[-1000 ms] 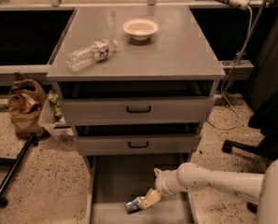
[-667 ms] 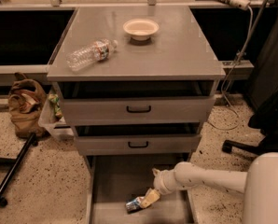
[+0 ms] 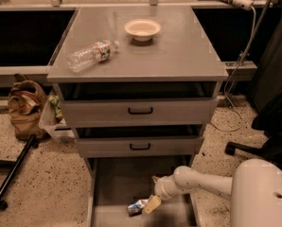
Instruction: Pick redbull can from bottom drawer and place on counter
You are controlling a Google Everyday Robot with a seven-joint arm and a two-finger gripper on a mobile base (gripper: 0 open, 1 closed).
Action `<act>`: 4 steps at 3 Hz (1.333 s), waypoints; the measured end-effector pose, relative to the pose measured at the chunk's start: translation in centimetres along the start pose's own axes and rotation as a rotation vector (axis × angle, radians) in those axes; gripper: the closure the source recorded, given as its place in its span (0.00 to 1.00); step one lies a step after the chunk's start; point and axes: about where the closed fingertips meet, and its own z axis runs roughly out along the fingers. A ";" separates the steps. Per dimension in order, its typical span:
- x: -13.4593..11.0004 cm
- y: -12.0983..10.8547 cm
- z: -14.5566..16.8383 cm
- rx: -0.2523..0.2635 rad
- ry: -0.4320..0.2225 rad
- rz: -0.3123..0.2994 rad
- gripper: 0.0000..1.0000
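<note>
My gripper needs to close on the arm-side end point(image 3: 144, 203) of the redbull can, leaving the can's other end sticking out of the fingers.
The redbull can point(image 3: 136, 206), silver and blue, lies on its side on the grey floor of the open bottom drawer point(image 3: 113, 186). My gripper point(image 3: 150, 204) reaches down into the drawer from the right on a white arm and sits right at the can's right end, touching or almost touching it. The counter point(image 3: 179, 51) is the flat grey top of the cabinet, above the two shallower drawers.
A clear plastic bottle point(image 3: 91, 55) lies on its side on the counter's left part. A pale bowl point(image 3: 142, 29) stands near its back. A brown bag point(image 3: 25, 105) and a black pole point(image 3: 13, 171) lie on the floor at left. A chair base point(image 3: 259, 148) is at right.
My arm has drawn slightly to the left, with more of its white body in view at the lower right. The gripper stays at the can, and the can has not moved.
</note>
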 end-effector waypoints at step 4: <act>5.4 -2.4 9.1 -0.045 0.004 -0.020 0.00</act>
